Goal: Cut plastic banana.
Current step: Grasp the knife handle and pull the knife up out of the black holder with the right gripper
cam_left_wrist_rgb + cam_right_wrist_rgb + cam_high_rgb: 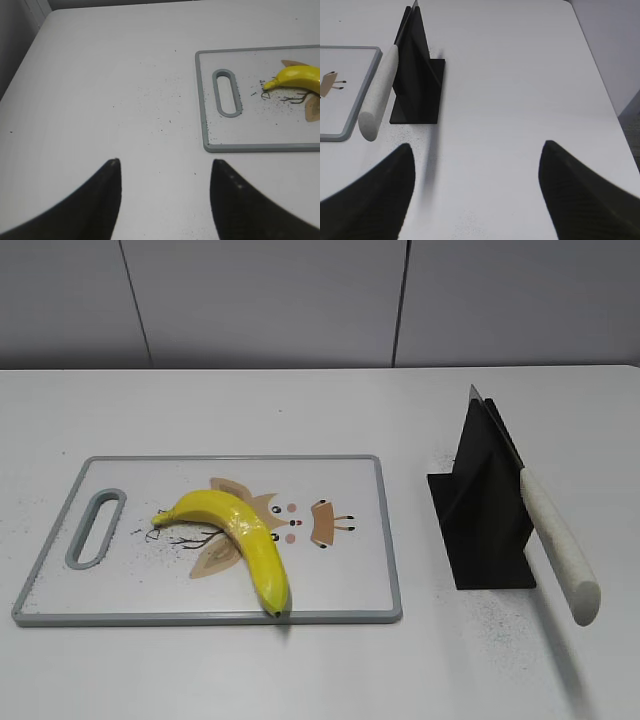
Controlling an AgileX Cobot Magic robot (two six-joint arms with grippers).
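Observation:
The knife is needed for cutting, so its handle should be next for my right gripper, which will go to the middle of the knife's white handle (556, 543) (381, 91) and close there.
The plastic banana (240, 545) lies curved on the white cutting board (340, 585), stem end to the left, dark tip at the board's front edge. Its stem end shows in the left wrist view (295, 79). A knife with a white handle (558, 545) rests slanted in a black stand (483, 515); it also shows in the right wrist view (379, 95). My left gripper (165, 162) is open and empty over bare table, left of the board. My right gripper (477, 147) is open and empty over bare table, right of the stand. Neither gripper shows in the exterior view.
The cutting board has a grey rim and a handle slot (227, 92) at its left end, and a cartoon print (320, 523). Dark specks lie on the table near board and stand. The table's right edge (605, 80) is near the right gripper.

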